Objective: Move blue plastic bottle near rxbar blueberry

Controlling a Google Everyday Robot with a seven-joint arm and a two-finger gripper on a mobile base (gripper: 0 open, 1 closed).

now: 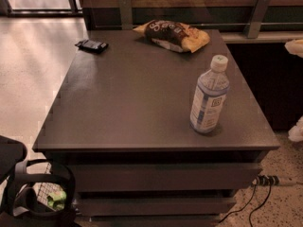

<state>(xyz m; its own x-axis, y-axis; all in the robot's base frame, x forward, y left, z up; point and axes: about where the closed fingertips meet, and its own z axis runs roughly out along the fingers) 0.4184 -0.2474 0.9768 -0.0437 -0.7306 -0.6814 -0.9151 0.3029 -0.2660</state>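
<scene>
My gripper is going to close on the upper part of the label (210, 99) around the blue plastic bottle, below the bottle's shoulder.
The blue plastic bottle (209, 96) stands upright near the table's front right corner, with a white cap and a pale blue-and-white label. The rxbar blueberry (92, 45) lies flat in its dark wrapper at the far left corner of the table, far from the bottle. My gripper (297, 130) shows only as pale parts at the right edge of the view, above the height of the table top, well to the right of the bottle and not touching it.
A yellow-and-brown snack bag (173, 35) lies at the back middle of the dark table (128, 103). A wall rail runs behind it. Cables (258, 200) lie on the floor at the right. A black wire basket (45, 193) stands at the lower left.
</scene>
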